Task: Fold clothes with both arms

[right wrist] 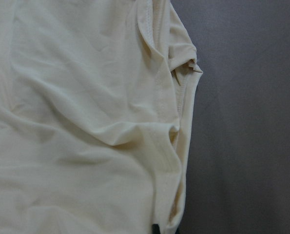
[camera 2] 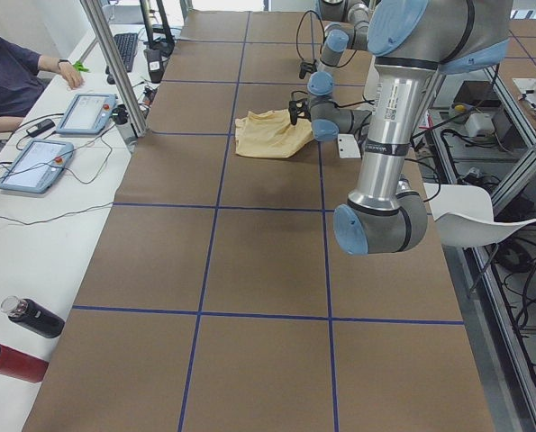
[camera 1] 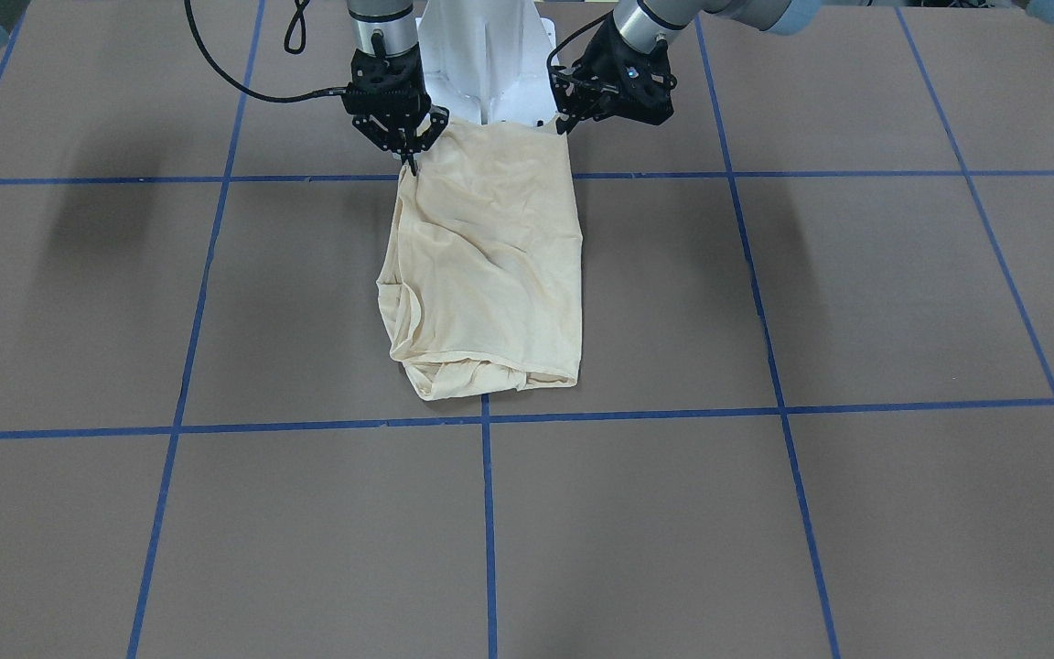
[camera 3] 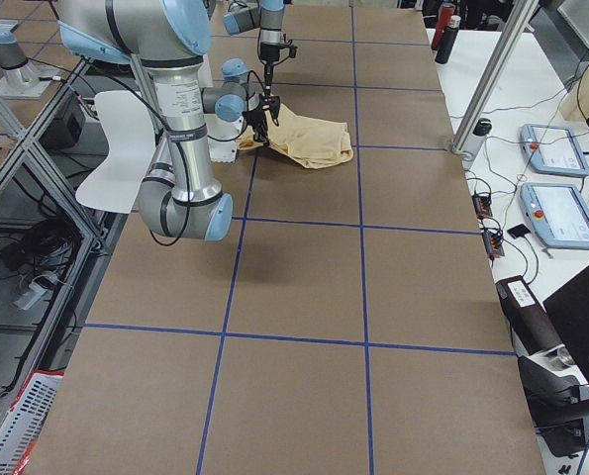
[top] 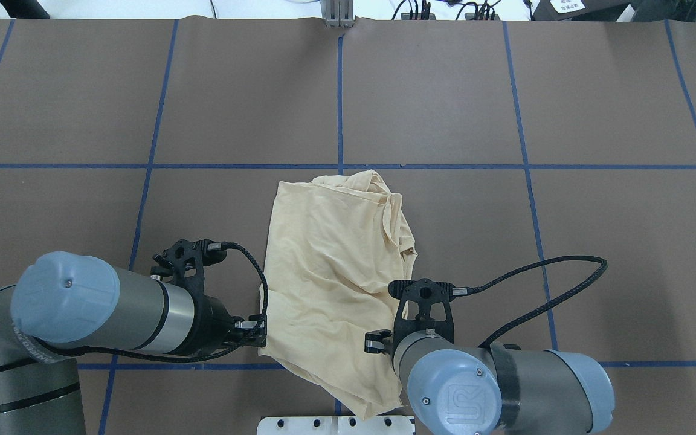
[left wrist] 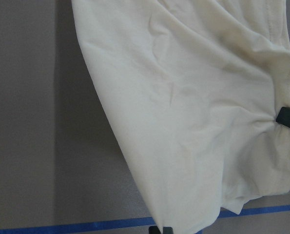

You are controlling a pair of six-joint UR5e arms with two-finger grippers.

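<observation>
Next, my left gripper releases the lifted corner of the T-shirt over the T-shirt's far corner (camera 1: 585,368), just short of the blue tape.
The pale cream-yellow T-shirt (camera 1: 490,265) lies folded into a long strip on the brown table, plain side up, with no print showing. It also shows in the overhead view (top: 336,266). Its end nearest the robot is lifted a little over the pedestal. My right gripper (camera 1: 410,163) is shut on one near corner of that end. My left gripper (camera 1: 566,122) is shut on the other near corner. In the left wrist view the shirt (left wrist: 183,97) fills only part of the frame, with bare table at the left, and the right gripper's fingertips (left wrist: 288,118) pinch the fabric at the right. The right wrist view shows the fabric's edge with the brown table beside it.
The white pedestal base (camera 1: 481,55) stands right behind the lifted end. Blue tape lines (camera 1: 487,513) divide the brown table (camera 1: 765,503) into squares. In the left side view an operator (camera 2: 11,76), tablets (camera 2: 33,166) and bottles (camera 2: 33,317) are at a white side table.
</observation>
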